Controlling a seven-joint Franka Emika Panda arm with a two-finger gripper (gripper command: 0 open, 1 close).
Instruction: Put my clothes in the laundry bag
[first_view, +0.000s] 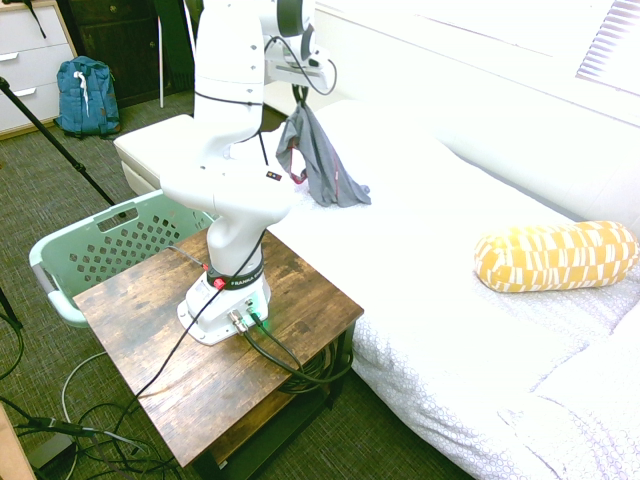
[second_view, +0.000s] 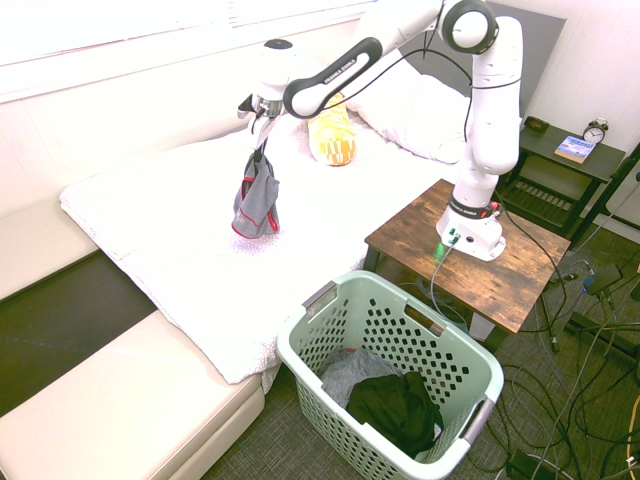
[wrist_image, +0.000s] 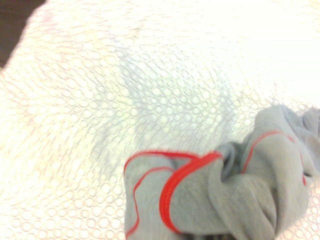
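The robot's gripper needs to release the grey clothes, still hanging above the white bed, inside the mint-green laundry basket (first_view: 151, 234), near the edge of the wooden table.
My gripper (second_view: 262, 128) is shut on the top of the clothes (second_view: 256, 203), a grey garment with red trim that hangs free above the white bed. From the other side the clothes (first_view: 322, 160) dangle below the gripper (first_view: 300, 100), their lower end near the quilt. Up close, the wrist view shows bunched grey fabric of the clothes (wrist_image: 235, 190) at the lower right, over the bed cover. The laundry bag (second_view: 330, 300), a mint-green perforated basket, stands on the carpet at the foot of the bed with dark and grey items inside. Its rim (first_view: 60, 260) also shows beside the wooden table.
A yellow-and-white bolster pillow (first_view: 555, 255) lies further up the bed (first_view: 480, 330). The arm's base sits on a wooden side table (first_view: 150, 350). A cream bench (second_view: 120, 400) runs along the bed's end. A blue backpack (first_view: 87, 95) leans by the drawers.
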